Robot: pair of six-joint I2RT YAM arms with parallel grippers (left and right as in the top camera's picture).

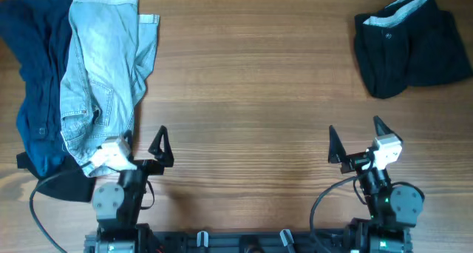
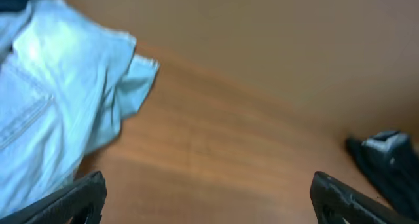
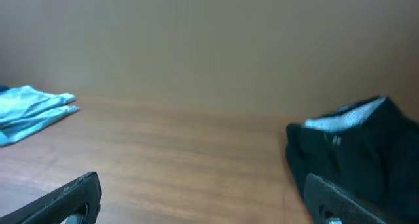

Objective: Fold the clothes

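Next, I move my left gripper to the pocket (image 1: 94,106) of the pale faded-blue denim shorts and close it there, on the side beside the navy garment.
Pale faded-blue denim shorts (image 1: 103,68) lie lengthwise at the far left of the table, folded, partly over a dark navy garment (image 1: 33,83). A black garment (image 1: 410,49) with a pale waistband lining lies bunched at the far right. The shorts also show in the left wrist view (image 2: 52,99) and far off in the right wrist view (image 3: 33,109). The black garment shows in the right wrist view (image 3: 357,152). My left gripper (image 1: 144,143) is open and empty beside the shorts' near end. My right gripper (image 1: 356,138) is open and empty, near the front edge.
The wooden table (image 1: 251,98) spans the view. A black cloth edge (image 1: 63,185) sticks out under the shorts at the front left. Cables loop by each arm base at the front edge.
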